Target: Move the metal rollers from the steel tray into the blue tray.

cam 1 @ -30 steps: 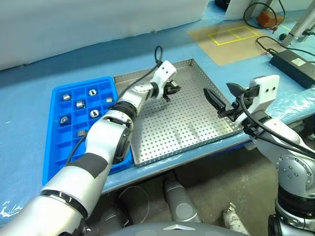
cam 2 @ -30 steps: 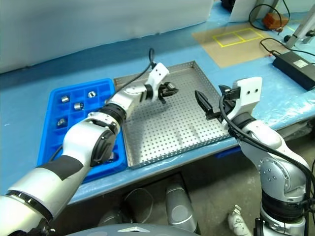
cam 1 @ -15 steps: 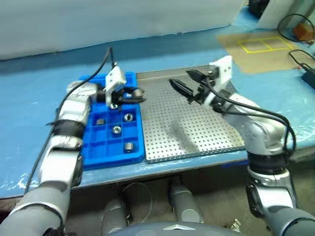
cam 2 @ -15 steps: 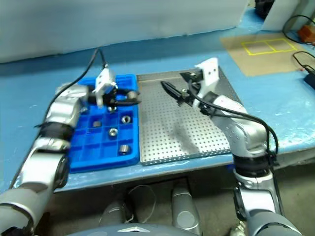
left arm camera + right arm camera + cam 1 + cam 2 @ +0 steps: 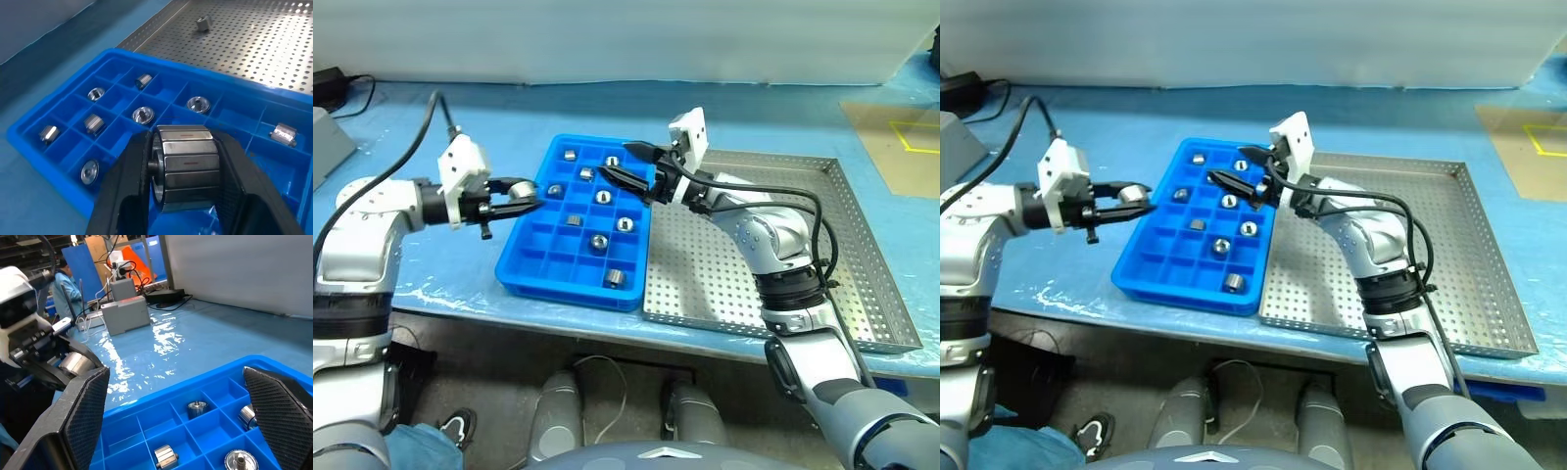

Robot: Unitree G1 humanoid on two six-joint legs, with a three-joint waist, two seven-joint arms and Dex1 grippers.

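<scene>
Next, my left gripper releases the roller in the blue tray's near row (image 5: 554, 269), toward the blue tray's side away from the steel tray.
The blue tray (image 5: 563, 294) lies in the middle of the table, with several metal rollers (image 5: 604, 196) in its compartments. My left gripper (image 5: 527, 196) hovers at the tray's left rim, pointing toward it and shut on one roller (image 5: 186, 166). My right gripper (image 5: 626, 164) hangs open above the tray's far right compartments with nothing between its fingers. The steel tray (image 5: 700, 279) sits directly right of the blue tray. One small metal piece (image 5: 203, 22) lies on its perforated floor.
A grey box (image 5: 325, 147) and a black cable (image 5: 342, 83) sit at the table's far left. Yellow tape marks (image 5: 911, 137) lie on the far right. A person in blue (image 5: 66, 284) stands far behind a grey box (image 5: 124, 313).
The camera has swung left. My left gripper carried the roller from over the blue tray's far side out to its left rim. My right gripper moved from above the steel tray to above the blue tray.
</scene>
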